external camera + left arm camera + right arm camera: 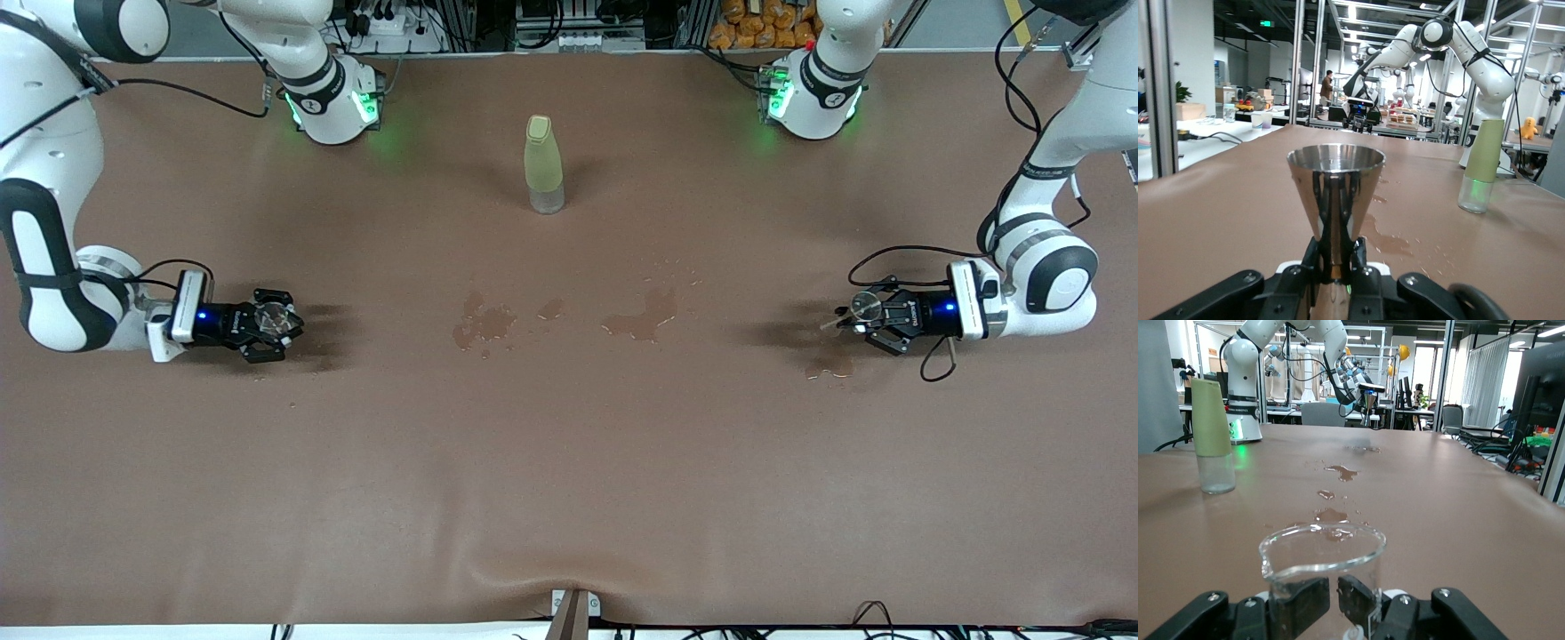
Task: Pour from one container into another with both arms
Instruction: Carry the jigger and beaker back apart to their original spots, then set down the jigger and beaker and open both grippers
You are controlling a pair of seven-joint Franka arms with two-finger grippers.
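My left gripper will stand the metal jigger on the brown table cover (847, 322) next to the nearby wet patch. The jigger is held upright low over the table.
My right gripper (274, 325) (1333, 597) is shut on the squat clear tumbler (272, 317) (1321, 550). It holds the tumbler upright, low over the table at the right arm's end. My left gripper (861, 315) (1336, 250) is shut on the thin waist of the cone-shaped metal jigger (864, 305) (1336, 190). That jigger also stands upright, rim up, low over the table at the left arm's end. I cannot tell whether the tumbler or the jigger holds liquid. A wide stretch of table separates the tumbler and the jigger.
A tall yellow-green bottle (543, 164) (1481, 163) (1211, 433) stands mid-table toward the robots' bases. Wet spill patches (484, 322) (642, 318) lie on the brown table cover between the grippers. Another wet patch (831, 364) lies under the left gripper.
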